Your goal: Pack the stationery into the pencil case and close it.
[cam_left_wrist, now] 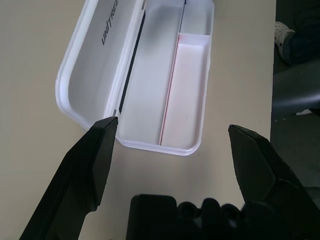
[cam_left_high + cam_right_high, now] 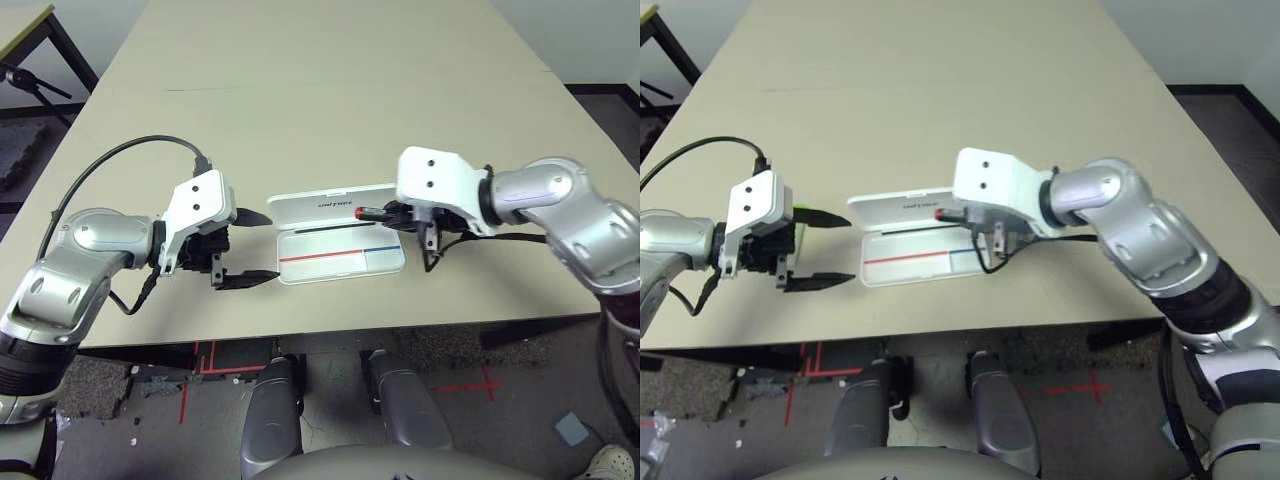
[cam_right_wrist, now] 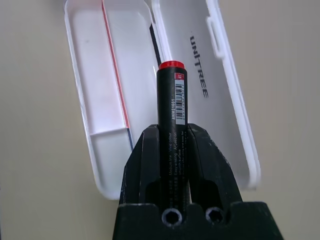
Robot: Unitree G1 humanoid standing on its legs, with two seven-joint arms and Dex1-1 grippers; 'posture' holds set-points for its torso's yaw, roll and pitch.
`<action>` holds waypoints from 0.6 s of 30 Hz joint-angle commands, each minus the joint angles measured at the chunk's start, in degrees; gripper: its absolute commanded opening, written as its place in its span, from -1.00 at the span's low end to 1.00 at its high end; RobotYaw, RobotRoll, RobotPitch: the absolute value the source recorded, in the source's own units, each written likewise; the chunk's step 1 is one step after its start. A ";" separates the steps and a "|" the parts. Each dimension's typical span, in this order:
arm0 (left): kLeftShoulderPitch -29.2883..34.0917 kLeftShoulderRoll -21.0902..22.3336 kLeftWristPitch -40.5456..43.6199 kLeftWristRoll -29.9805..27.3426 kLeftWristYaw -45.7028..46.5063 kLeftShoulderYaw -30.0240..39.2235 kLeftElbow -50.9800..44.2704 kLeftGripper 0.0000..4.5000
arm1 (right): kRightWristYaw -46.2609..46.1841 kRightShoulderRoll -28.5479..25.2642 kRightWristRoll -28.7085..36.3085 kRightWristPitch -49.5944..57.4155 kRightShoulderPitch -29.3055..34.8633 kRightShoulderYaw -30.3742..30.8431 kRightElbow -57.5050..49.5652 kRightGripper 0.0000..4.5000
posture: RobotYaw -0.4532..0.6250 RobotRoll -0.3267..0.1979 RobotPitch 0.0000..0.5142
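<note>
The robot's right gripper will put the black marker down in the tray's long compartment (image 2: 342, 241) (image 3: 136, 100) between the red line and the lid.
The white pencil case (image 2: 340, 262) lies open near the table's front edge, its lid (image 2: 318, 205) with black lettering folded back. The tray (image 1: 150, 85) is bare white inside, with thin red and blue lines. My right gripper (image 2: 388, 213) is shut on a black marker with a red end (image 3: 170, 90). It holds the marker level above the right part of the case, along its length, red end (image 2: 360, 213) toward the left. My left gripper (image 2: 252, 247) stands open just left of the case, nothing between its fingers. A light-green bit (image 2: 797, 214) peeks out behind the left gripper.
The beige table (image 2: 330, 90) stretches far beyond the case. Its front edge (image 2: 330, 330) runs close in front of both grippers. A black cable (image 2: 120, 160) loops over my left forearm. A tripod leg (image 2: 35, 82) stands on the floor at the far left.
</note>
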 commanded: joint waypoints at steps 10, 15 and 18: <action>1.31 0.31 0.94 0.39 1.42 0.27 -1.84 1.00 | -2.29 8.81 -6.23 2.50 -4.28 6.98 -0.09 -0.77 | -0.32 0.25 -0.28; 1.29 0.34 0.99 0.44 1.67 0.11 -1.87 1.00 | -2.26 10.26 -7.75 1.49 -4.38 8.67 2.58 -0.77 | -0.31 0.25 -0.26; 1.41 0.35 1.13 0.36 1.79 0.16 -2.02 1.00 | -2.26 11.24 -8.84 0.47 -4.08 9.59 4.40 -0.77 | -0.30 0.25 -0.25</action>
